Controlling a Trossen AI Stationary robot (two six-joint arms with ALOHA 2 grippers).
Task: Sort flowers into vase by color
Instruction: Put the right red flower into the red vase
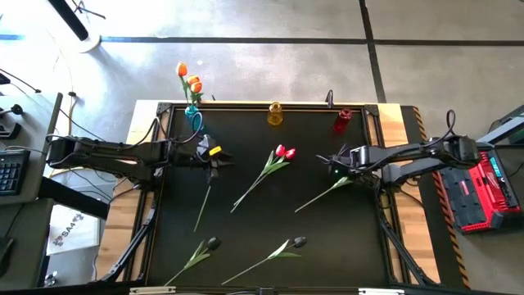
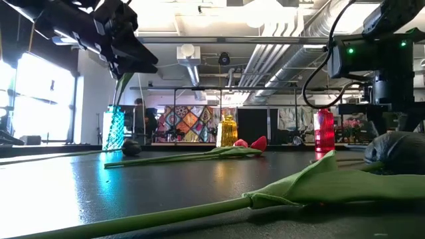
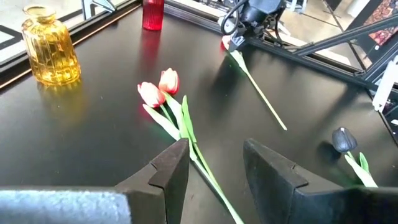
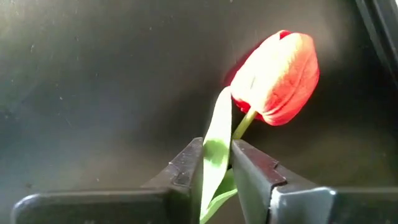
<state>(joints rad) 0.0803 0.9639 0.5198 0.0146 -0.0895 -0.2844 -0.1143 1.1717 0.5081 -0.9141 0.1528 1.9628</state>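
Observation:
Leaf fills right fingers, tulip slants; I should open, pinch the stem squarely (image 4: 244,125) below the red tulip's head.
My right gripper (image 4: 216,144) is shut on a red tulip (image 4: 280,74) right of the table's middle (image 1: 337,166). My left gripper (image 3: 214,146) is open and raised in front of the teal vase (image 1: 193,116), which holds three orange tulips (image 1: 192,80). A green stem (image 1: 204,199) runs from under it toward the near edge. A dark head (image 2: 131,147) rests on the table below it. Two red tulips (image 1: 285,152) lie mid-table, and two black tulips (image 1: 213,243) (image 1: 299,242) lie near the near edge. My right gripper pinches the red tulip between its two fingers just below the head, on the stem (image 4: 239,130) and a leaf (image 4: 214,118). It comes slanting down from the table's right. The rest of the stem (image 1: 315,199) trails along the table toward the near left.
A yellow vase (image 1: 275,113) and a red vase (image 1: 342,120) stand along the far edge, right of the teal one. A raised frame (image 1: 246,105) borders the black mat. Bare mat (image 1: 352,238) lies between the flowers at the near right.

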